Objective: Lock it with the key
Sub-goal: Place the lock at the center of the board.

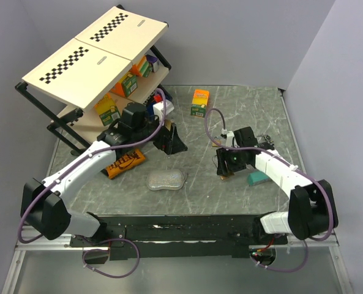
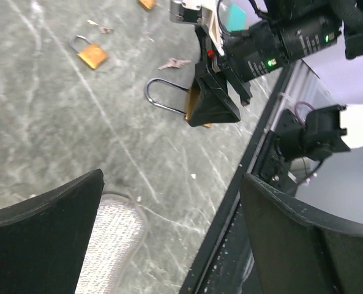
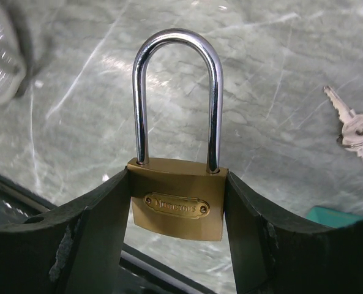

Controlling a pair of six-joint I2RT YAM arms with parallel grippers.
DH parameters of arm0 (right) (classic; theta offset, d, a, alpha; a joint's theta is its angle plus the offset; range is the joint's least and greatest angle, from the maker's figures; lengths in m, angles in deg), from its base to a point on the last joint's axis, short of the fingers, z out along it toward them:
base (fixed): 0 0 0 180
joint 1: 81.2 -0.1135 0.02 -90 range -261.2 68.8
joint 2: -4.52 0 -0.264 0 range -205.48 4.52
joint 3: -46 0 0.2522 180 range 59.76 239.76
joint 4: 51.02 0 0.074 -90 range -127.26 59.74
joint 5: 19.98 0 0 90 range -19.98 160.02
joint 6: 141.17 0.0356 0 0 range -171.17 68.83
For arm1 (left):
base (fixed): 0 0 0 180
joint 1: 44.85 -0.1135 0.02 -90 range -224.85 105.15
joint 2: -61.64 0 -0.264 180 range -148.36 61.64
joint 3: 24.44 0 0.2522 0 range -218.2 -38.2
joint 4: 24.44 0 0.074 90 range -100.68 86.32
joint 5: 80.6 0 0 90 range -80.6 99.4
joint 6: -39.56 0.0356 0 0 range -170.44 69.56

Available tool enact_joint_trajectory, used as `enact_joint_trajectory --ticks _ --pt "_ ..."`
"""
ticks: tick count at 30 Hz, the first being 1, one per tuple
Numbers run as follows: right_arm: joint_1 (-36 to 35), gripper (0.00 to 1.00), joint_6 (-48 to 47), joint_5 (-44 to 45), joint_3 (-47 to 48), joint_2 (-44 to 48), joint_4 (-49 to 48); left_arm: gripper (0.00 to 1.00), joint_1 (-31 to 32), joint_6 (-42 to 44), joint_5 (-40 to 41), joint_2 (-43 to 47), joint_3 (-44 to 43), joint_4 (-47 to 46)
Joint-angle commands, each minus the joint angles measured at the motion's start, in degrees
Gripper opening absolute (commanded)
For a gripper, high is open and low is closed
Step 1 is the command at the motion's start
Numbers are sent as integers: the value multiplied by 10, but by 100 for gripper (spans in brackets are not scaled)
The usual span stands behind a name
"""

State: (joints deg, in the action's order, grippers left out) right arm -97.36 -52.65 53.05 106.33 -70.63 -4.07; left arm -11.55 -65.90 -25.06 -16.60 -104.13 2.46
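Next, my right gripper releases the brass padlock, held just above the table, so that it rests on the grey marble (image 1: 227,168) (image 3: 241,100), next to the pair of silver keys.
A brass padlock (image 3: 176,205) with a long steel shackle is clamped by its sides between my right gripper's (image 3: 177,174) fingers, shackle pointing away, just above the grey marble table (image 1: 193,128). Both shackle legs meet the body. It also shows in the left wrist view (image 2: 193,101). A pair of silver keys (image 3: 352,128) lies on the table to the padlock's right, also visible in the left wrist view (image 2: 175,63). My left gripper (image 2: 172,177) is open and empty, raised over the table left of centre (image 1: 172,142). My right gripper sits right of centre (image 1: 225,166).
A second small brass padlock (image 2: 90,54) lies further off. A silver pouch (image 1: 167,179) lies at centre front, an orange snack bag (image 1: 125,163) to its left, a teal object (image 1: 256,178) by the right arm, an orange-green box (image 1: 199,102) at the back. A shelf rack (image 1: 95,61) stands back left.
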Motion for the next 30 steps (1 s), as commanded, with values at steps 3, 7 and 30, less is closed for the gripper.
enact_joint_trajectory --ticks 3,7,30 --pt "13 27 95 40 27 -44 -73 96 -18 17 1 27 -8 -1" --pt "23 28 113 69 36 -82 -94 96 -21 32 5 31 -5 5" --pt "26 72 176 127 65 -173 -91 96 -25 58 4 24 1 -38"
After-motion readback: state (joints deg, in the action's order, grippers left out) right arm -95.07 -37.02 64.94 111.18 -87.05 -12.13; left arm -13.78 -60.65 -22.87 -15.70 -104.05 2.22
